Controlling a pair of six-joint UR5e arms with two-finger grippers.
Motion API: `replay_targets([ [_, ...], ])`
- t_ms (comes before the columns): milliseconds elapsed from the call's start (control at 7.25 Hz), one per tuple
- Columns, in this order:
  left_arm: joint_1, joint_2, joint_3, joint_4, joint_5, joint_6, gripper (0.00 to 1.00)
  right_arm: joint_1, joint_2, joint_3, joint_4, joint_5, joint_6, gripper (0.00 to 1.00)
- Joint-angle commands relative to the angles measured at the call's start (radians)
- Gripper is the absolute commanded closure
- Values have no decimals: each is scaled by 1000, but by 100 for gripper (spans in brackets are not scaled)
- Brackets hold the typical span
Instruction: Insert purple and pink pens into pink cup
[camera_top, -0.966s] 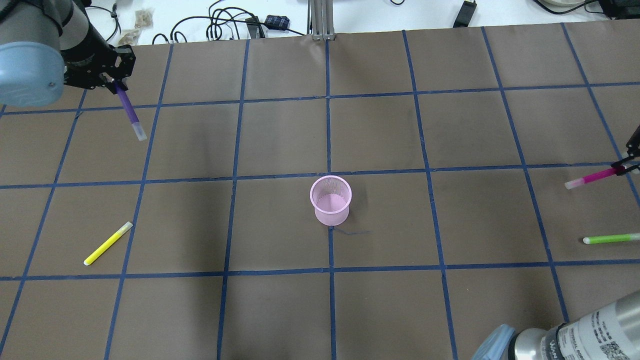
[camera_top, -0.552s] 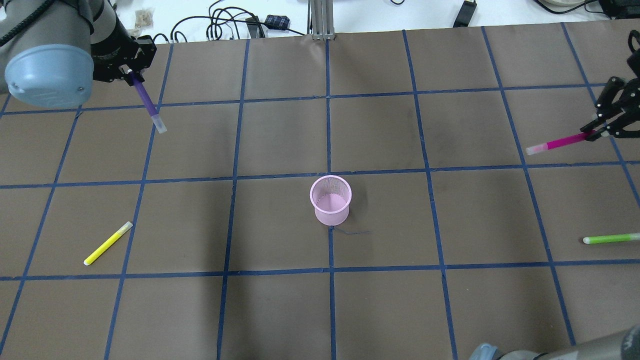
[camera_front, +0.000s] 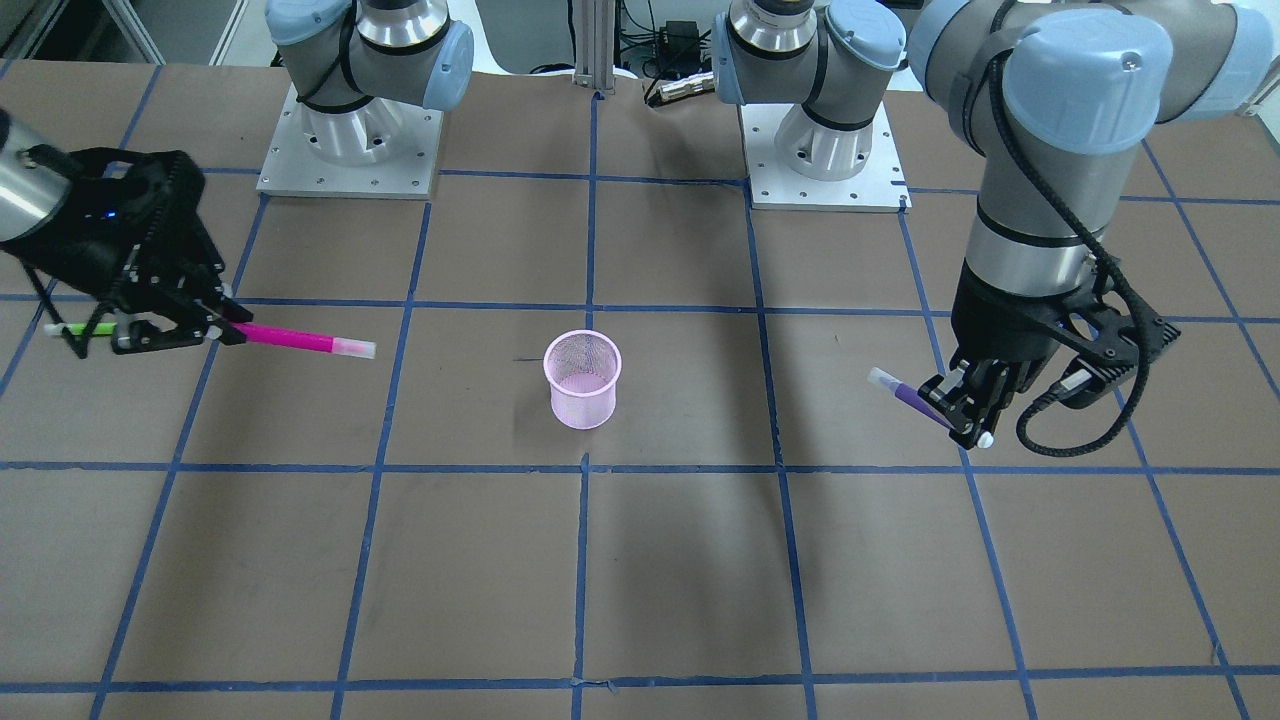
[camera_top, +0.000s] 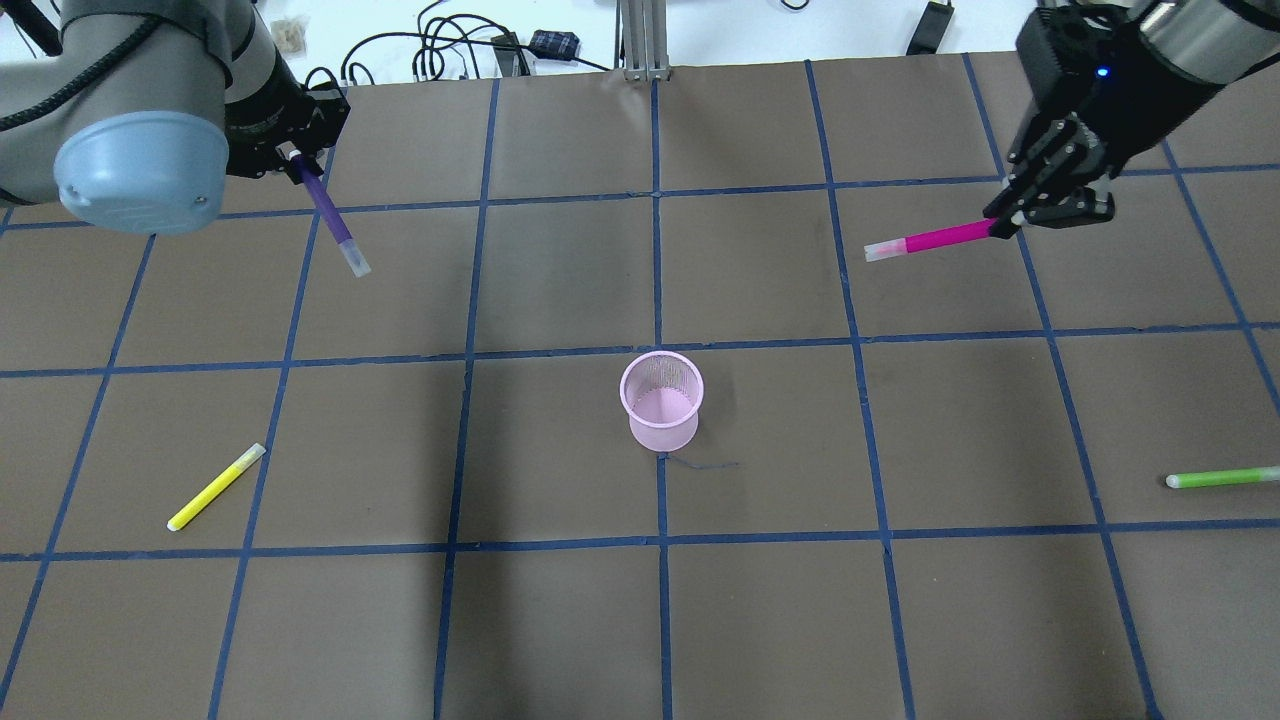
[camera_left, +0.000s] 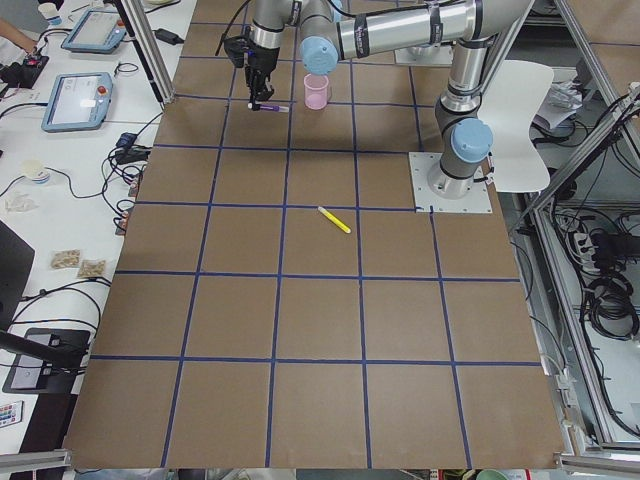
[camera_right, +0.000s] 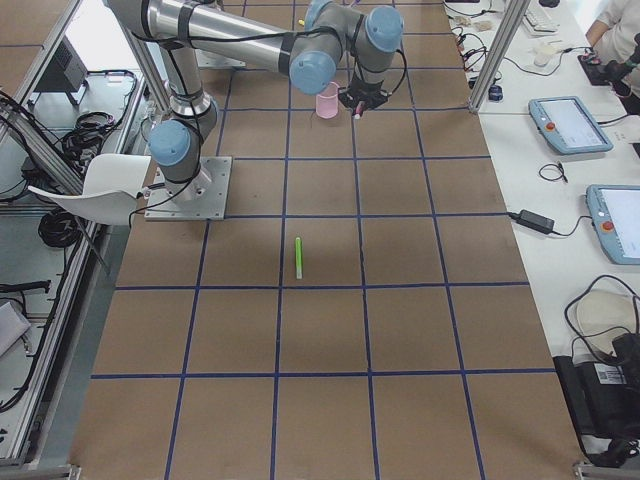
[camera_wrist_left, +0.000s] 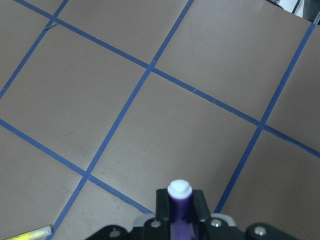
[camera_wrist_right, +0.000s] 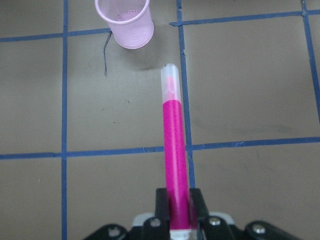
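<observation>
My right gripper has the pink pen. It will let go of the pen inside the empty pink mesh cup (camera_front: 573, 373) (camera_wrist_right: 127, 19) in the middle of the table.
The pink mesh cup (camera_top: 660, 410) stands upright in the middle of the table and is empty; it also shows in the front view (camera_front: 582, 378) and the right wrist view (camera_wrist_right: 123, 22). My left gripper (camera_top: 297, 158) is shut on the purple pen (camera_top: 335, 222) and holds it tilted above the far left of the table, capped end pointing down towards the cup's side. My right gripper (camera_top: 1003, 224) is shut on the pink pen (camera_top: 932, 240) and holds it nearly level above the far right, tip pointing towards the middle. Both pens are well away from the cup.
A yellow pen (camera_top: 216, 487) lies on the table at the near left. A green pen (camera_top: 1220, 477) lies at the near right edge. Cables and small items lie beyond the table's far edge. The brown mat has a blue tape grid.
My right gripper has carried the pink pen away from the table's right edge, further back and towards the middle. My left gripper has moved right with the purple pen.
</observation>
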Motion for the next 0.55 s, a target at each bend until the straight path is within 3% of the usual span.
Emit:
replay_targets([
  [0, -2, -3, -3, 1, -1, -25, 100, 227, 19, 4, -126, -28, 314, 84],
  [414, -4, -6, -6, 13, -3, -26, 100, 405, 84, 7, -214, -212, 517, 83],
])
